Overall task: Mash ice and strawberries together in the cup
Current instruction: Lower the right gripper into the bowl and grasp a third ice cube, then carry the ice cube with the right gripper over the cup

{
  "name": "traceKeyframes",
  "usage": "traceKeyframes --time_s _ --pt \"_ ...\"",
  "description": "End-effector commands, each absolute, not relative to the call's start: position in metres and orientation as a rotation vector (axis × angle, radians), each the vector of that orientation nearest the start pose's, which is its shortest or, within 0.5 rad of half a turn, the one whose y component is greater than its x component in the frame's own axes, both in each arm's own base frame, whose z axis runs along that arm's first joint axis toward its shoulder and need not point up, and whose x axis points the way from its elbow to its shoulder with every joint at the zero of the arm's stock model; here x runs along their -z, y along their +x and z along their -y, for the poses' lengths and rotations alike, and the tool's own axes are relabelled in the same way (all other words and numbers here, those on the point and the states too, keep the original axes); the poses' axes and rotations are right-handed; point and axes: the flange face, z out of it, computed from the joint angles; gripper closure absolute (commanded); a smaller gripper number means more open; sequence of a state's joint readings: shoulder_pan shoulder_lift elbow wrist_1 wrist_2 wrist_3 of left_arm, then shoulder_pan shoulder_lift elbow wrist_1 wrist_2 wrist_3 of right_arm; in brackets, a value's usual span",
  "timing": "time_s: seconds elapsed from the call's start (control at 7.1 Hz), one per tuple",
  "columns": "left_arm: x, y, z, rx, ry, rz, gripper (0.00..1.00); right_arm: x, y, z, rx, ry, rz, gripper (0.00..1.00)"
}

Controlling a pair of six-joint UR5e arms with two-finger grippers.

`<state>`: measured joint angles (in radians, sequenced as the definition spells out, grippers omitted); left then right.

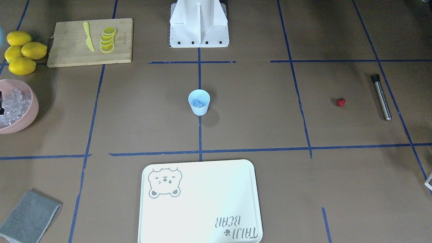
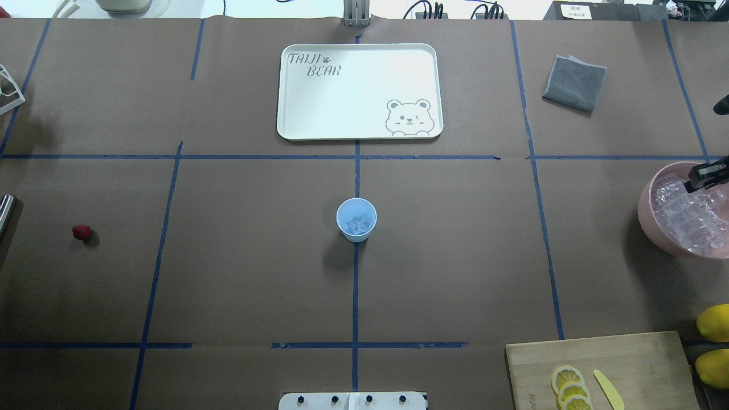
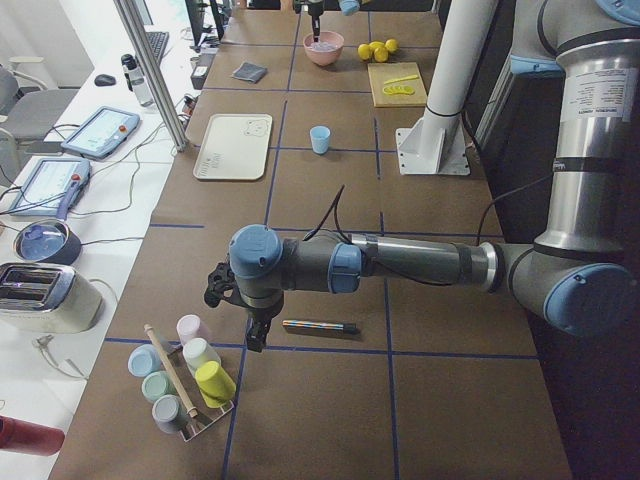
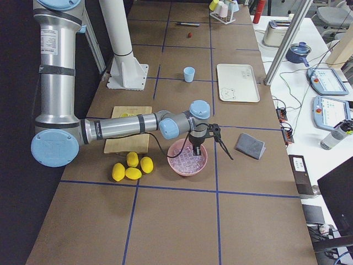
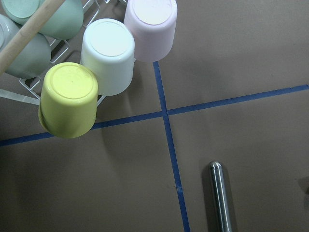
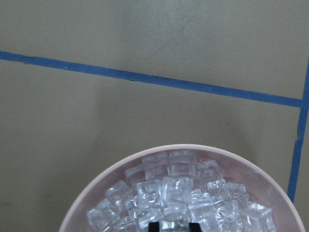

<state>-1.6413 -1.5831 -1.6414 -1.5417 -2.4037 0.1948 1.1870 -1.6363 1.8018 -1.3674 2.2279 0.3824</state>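
Next, my right gripper releases the ice cube over the pieces of ice inside the light-blue cup (image 1: 198,103).
The light-blue cup (image 1: 199,102) (image 2: 356,219) stands upright at the table's centre with a few pieces of ice (image 2: 357,225) inside. The strawberry (image 1: 341,102) (image 2: 82,232) lies alone on the table, far out on my left side. My right gripper (image 4: 195,150) (image 2: 706,175) reaches down into the pink bowl (image 2: 646,213) of ice cubes (image 6: 174,188). Only its dark tips show at the wrist view's bottom edge, gripping an ice cube. My left gripper (image 3: 256,338) hangs high over a steel muddler (image 3: 320,326) (image 1: 381,98); whether it is open or shut does not show.
A white bear tray (image 2: 359,91) lies beyond the cup. A cutting board (image 1: 67,42) holds lemon slices and a yellow knife, with whole lemons (image 1: 22,52) beside it. A grey cloth (image 2: 575,82) lies near the bowl. A rack of upturned cups (image 5: 108,55) stands by the left gripper.
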Motion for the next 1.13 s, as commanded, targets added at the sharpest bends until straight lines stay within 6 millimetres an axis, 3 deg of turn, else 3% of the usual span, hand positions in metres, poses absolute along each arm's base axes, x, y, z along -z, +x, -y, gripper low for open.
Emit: traceKeyframes --time_s 0.0,0.14,0.28,0.42,0.56,0.99 --pt "-0.617 -0.095 0.494 -0.139 0.159 -0.82 0.0 -0.482 -0.104 0.467 0.108 0.108 0.742 1.0" --pt "-0.617 -0.095 0.494 -0.139 0.159 -0.82 0.0 -0.439 -0.112 0.482 0.106 0.127 0.756 1.0" --pt "-0.62 -0.095 0.493 -0.137 0.155 -0.82 0.0 -0.393 -0.144 0.494 0.132 0.142 0.782 1.0" --pt "-0.622 -0.095 0.493 -0.135 0.15 -0.821 0.0 -0.339 -0.191 0.503 0.099 0.123 0.824 1.0" --pt "-0.624 -0.095 0.493 -0.134 0.147 -0.821 0.0 -0.286 -0.25 0.496 0.073 0.078 0.861 1.0" --pt "-0.626 -0.095 0.492 -0.132 0.142 -0.822 0.0 -0.176 -0.426 0.453 -0.071 0.016 0.862 1.0"
